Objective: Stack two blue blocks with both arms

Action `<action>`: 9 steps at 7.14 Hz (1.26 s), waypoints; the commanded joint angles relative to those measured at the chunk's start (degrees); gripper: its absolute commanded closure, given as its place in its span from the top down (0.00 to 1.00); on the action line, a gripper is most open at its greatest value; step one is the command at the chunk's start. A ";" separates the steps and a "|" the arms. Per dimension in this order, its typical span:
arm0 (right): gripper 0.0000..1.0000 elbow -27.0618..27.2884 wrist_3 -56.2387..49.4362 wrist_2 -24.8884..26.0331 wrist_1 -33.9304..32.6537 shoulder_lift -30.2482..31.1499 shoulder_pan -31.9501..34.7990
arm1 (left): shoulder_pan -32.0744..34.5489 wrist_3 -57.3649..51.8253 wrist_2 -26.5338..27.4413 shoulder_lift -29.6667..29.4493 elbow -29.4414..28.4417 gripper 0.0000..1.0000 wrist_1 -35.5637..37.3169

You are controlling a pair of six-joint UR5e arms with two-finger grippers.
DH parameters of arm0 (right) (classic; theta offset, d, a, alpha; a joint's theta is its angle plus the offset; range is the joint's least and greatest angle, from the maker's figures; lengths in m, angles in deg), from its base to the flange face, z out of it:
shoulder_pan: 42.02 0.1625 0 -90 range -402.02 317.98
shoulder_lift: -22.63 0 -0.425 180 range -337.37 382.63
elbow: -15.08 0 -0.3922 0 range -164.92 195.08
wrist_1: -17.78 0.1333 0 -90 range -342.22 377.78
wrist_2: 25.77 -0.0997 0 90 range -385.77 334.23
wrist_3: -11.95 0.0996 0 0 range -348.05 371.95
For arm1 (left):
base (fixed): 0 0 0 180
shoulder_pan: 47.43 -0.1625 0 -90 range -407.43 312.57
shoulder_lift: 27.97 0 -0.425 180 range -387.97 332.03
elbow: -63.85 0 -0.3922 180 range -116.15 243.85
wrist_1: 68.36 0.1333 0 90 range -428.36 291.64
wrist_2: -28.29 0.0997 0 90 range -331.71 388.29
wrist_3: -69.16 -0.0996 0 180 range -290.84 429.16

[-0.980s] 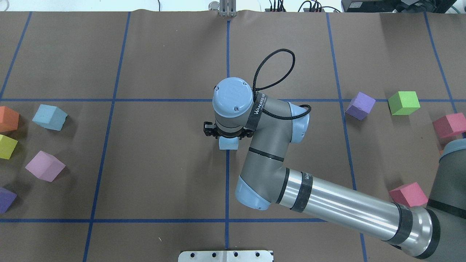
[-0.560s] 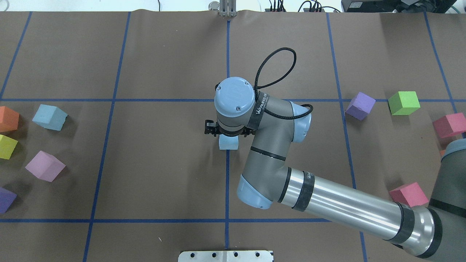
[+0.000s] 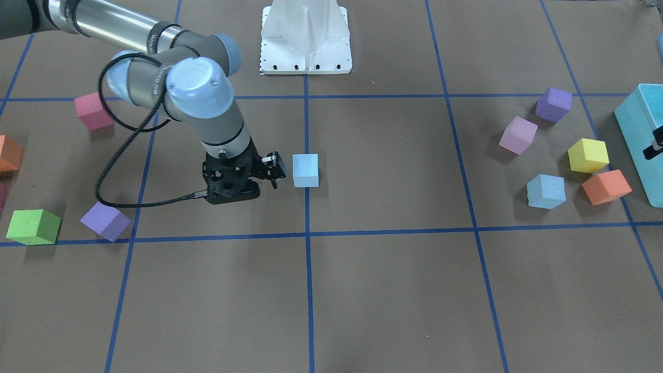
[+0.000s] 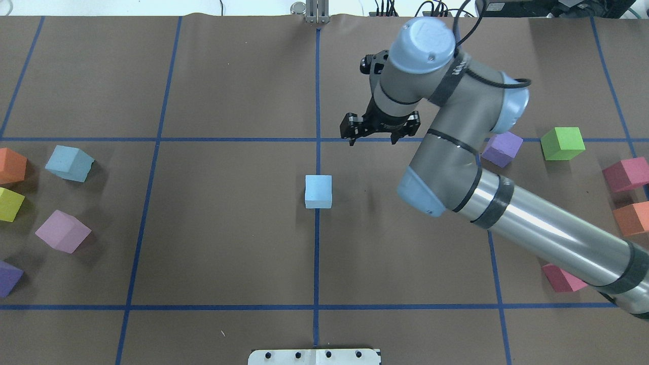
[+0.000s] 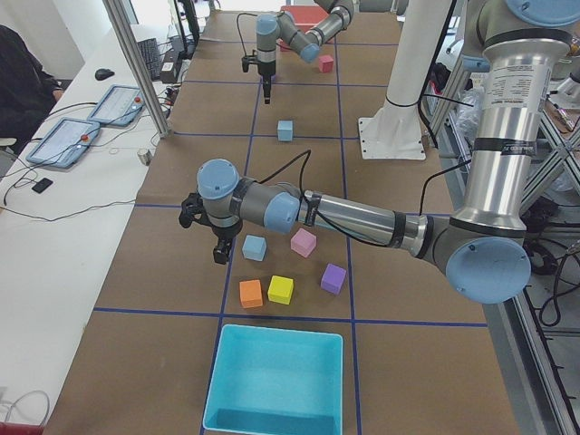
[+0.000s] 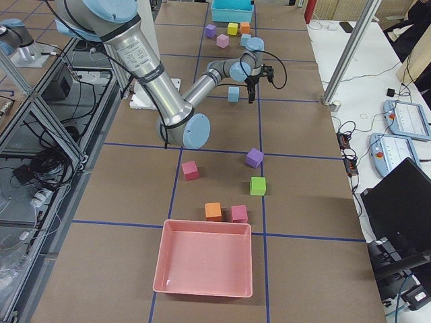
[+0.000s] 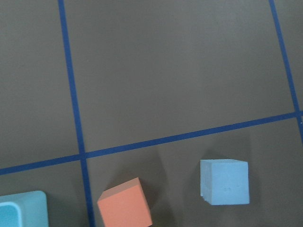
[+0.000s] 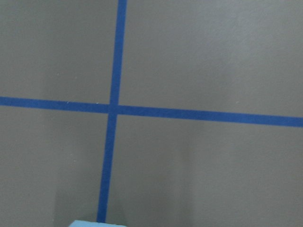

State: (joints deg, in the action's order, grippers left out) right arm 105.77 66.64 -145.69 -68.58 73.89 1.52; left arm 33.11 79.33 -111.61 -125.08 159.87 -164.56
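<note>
The sky-blue block beside the orange cube is next for my left gripper, which should move over to it and close on that block's opposite sides [image 3: 547, 191] [image 7: 225, 182].
One sky-blue block [image 4: 318, 191] stands alone on the centre line, also in the front view [image 3: 305, 170]. My right gripper [image 4: 374, 141] hangs open and empty above the table, up and to the right of it; in the front view the gripper [image 3: 273, 173] is just left of the block, apart from it. The second sky-blue block [image 4: 68, 163] sits at the left among other cubes, and also shows in the left wrist view [image 7: 225, 182]. My left gripper [image 5: 217, 246] shows in the left side view, beside this block [image 5: 254, 246], and at the right edge of the front view; it is open.
Orange [image 4: 10, 166], yellow [image 4: 9, 204], pink [image 4: 62, 231] and purple cubes lie near the left blue block. A purple cube [image 4: 502, 148], green cube [image 4: 562, 143] and red cubes lie at the right. A turquoise bin [image 5: 272, 381] and a pink bin [image 6: 202, 266] stand at the table's ends.
The right gripper was low over the centre blue block. It has since risen and swung away up and to the right, leaving the block standing where it was.
</note>
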 commanded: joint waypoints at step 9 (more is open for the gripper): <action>1.00 10.92 -67.78 -10.69 -29.39 25.10 50.49 | -17.51 21.09 8.68 -4.49 -13.85 0.98 -21.13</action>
State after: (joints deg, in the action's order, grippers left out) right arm 116.63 1.40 -156.53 -97.44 97.48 49.76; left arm 17.11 97.81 -103.42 -129.51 145.94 -185.20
